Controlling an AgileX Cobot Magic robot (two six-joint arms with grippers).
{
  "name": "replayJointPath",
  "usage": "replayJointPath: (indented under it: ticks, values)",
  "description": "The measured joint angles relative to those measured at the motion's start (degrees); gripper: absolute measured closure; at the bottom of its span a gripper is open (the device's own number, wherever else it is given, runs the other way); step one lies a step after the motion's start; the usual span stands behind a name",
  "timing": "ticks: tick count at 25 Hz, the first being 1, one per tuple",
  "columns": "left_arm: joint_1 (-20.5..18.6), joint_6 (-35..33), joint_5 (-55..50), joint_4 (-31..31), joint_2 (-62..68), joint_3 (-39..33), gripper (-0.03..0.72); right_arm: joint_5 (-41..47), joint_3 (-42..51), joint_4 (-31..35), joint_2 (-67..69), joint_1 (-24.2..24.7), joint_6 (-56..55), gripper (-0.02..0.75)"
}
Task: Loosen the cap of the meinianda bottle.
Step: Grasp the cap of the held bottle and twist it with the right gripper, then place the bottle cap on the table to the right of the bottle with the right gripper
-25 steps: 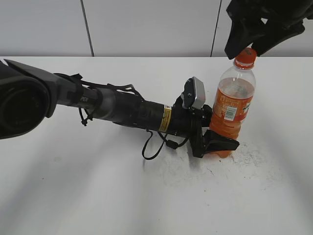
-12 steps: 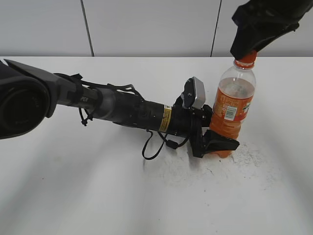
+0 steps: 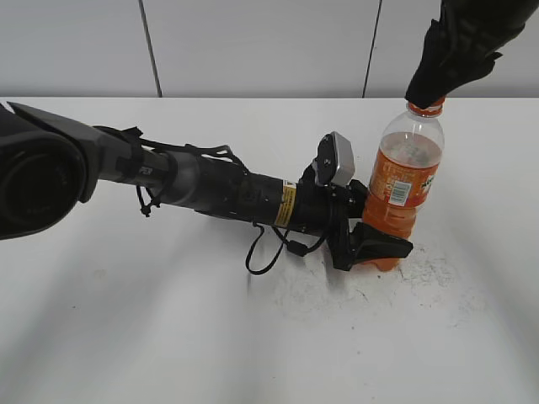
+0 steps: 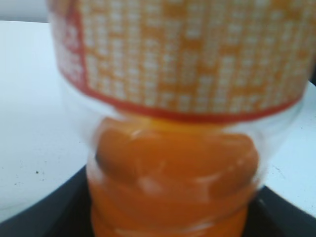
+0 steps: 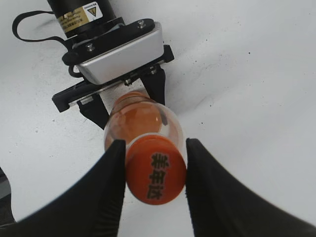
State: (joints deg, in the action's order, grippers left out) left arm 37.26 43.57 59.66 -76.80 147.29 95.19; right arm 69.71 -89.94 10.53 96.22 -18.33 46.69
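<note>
I need to use my right gripper to set the orange cap down on the white table [image 3: 475, 269] past the dark specks beside the meinianda bottle. The cap is now held between that gripper's fingers.
The meinianda bottle [image 3: 402, 189] stands upright on the white table, orange drink inside and an orange label with a white barcode patch. My left gripper [image 3: 375, 244] lies low along the table and is shut on the bottle's base; the left wrist view shows the bottle [image 4: 173, 163] filling the frame between the black fingers [image 4: 173, 224]. My right gripper [image 3: 429, 88] comes down from above and covers the cap in the exterior view. In the right wrist view its two black fingers [image 5: 155, 144] press both sides of the orange cap [image 5: 156, 170].
The left arm [image 3: 210, 185] stretches across the table from the left, with a loose black cable [image 3: 261, 252] under it. The left wrist camera housing [image 5: 121, 52] sits just left of the bottle. A white wall stands behind the table.
My right gripper, already on the cap, has turned, twisting it. The bottle and left arm have stayed put.
</note>
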Motion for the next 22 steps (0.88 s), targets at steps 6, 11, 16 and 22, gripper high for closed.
replayJointPath:
  ticks: [6, 11, 16, 22]
  values:
    - [0.00, 0.00, 0.12, -0.11, 0.00, 0.00, 0.169, 0.05, 0.00, 0.28, -0.95, 0.00, 3.13, 0.454]
    - [0.00, -0.19, 0.19, -0.34, 0.00, 0.00, 0.169, 0.05, 0.00, 0.36, -1.78, 0.00, 3.89, 0.454]
    - [0.00, -0.19, 0.19, -0.34, 0.00, 0.00, 0.169, 0.05, 0.00, -0.24, -2.80, 0.12, -0.29, 0.454]
    - [0.00, -0.24, 0.14, -0.34, 0.00, 0.00, 0.169, 0.10, 0.00, -0.91, -6.85, 6.28, -15.16, 0.454]
